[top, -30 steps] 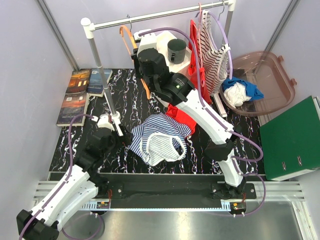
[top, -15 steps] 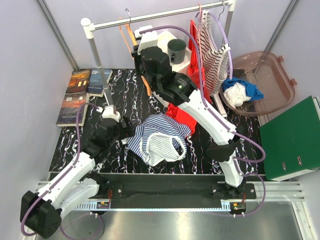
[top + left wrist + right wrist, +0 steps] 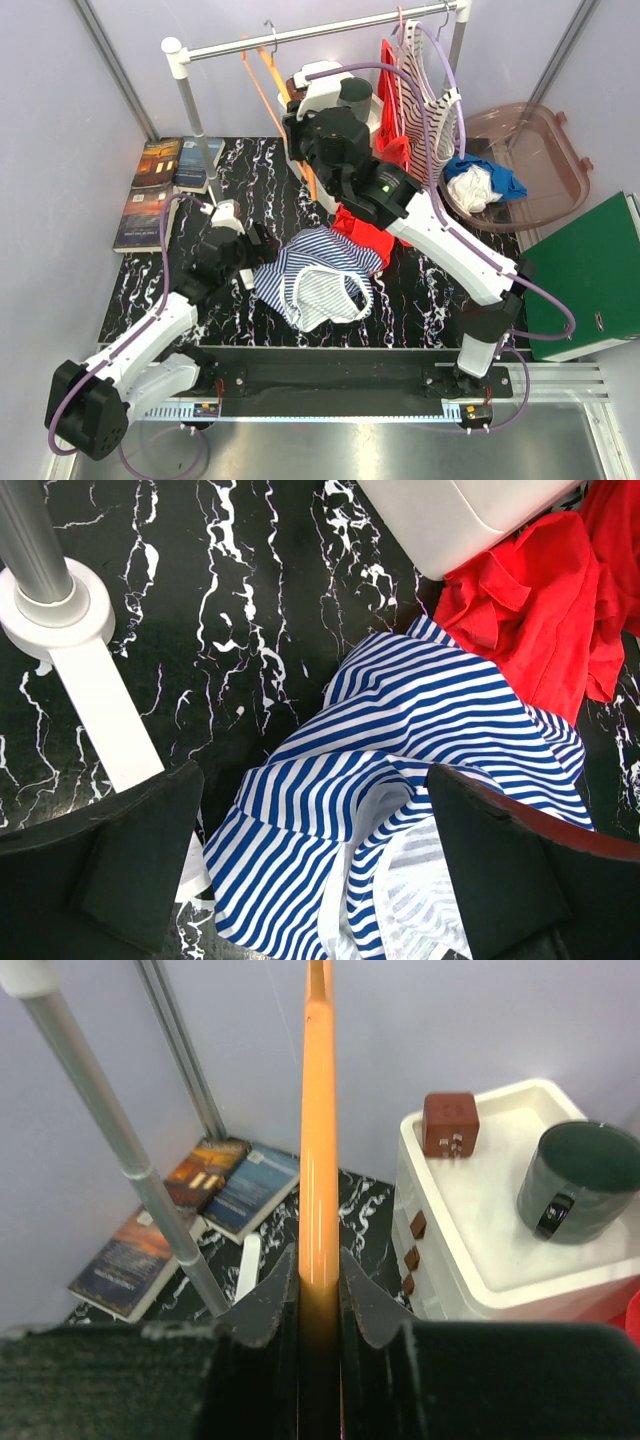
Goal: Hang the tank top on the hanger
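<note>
The striped tank top has a narrow shoulder strap (image 3: 287, 290) (image 3: 362, 902) between its white-trimmed openings. My left gripper needs to go there next and grab that strap, the one closest to it.
The navy-and-white striped tank top (image 3: 315, 275) lies crumpled on the black marble table; it also covers part of the left wrist view (image 3: 400, 750). My left gripper (image 3: 243, 262) is open and hovers just above the top's left edge, with its fingers wide on either side (image 3: 315, 810). The orange hanger (image 3: 258, 85) hangs near the rail at the back. My right gripper (image 3: 319, 1280) is shut on the hanger's bar (image 3: 319, 1110). In the top view the right wrist (image 3: 325, 130) hides the fingers.
A rail (image 3: 300, 35) on a pole (image 3: 200, 130) spans the back. A dark-red striped top (image 3: 425, 100), a plain red garment (image 3: 365, 235), a white drawer unit (image 3: 480, 1220) with a dark mug (image 3: 352, 98), books (image 3: 160, 190), a pink tub (image 3: 525, 165) and a green binder (image 3: 585, 275) surround the work area.
My left gripper has moved right, up to the tank top's edge. My right gripper has carried the hanger to the right along the rail.
</note>
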`<move>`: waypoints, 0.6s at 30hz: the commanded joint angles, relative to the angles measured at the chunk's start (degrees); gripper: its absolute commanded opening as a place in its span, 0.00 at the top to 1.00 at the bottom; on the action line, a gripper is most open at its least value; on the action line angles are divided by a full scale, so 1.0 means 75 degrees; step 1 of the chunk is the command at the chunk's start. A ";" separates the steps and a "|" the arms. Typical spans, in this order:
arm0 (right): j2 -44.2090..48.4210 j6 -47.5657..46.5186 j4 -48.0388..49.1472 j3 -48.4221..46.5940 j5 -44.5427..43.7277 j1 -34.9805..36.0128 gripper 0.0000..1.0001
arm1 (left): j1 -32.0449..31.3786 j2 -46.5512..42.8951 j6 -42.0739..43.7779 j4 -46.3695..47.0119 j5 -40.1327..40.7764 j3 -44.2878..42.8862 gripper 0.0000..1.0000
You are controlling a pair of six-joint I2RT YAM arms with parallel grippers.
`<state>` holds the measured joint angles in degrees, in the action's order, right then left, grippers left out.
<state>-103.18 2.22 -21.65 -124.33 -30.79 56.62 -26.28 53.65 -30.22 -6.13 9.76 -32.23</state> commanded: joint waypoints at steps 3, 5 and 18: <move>0.0631 -0.0261 0.1117 -0.0029 -0.0044 0.0045 1.00 | 0.0024 0.0019 0.0080 0.0501 -0.0188 0.0102 0.01; 0.0959 -0.0226 0.1129 0.0451 0.0050 0.0068 1.00 | 0.0024 -0.0016 0.0068 0.0501 -0.0211 0.0206 0.01; 0.4544 0.0255 0.0697 0.4787 0.1456 0.0068 1.00 | 0.0036 -0.0321 0.0314 0.1344 -0.1195 0.1086 0.04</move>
<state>-77.23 2.55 -18.92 -92.29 -23.81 56.66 -26.26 52.36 -29.41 -2.70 4.91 -25.02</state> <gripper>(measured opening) 0.193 0.983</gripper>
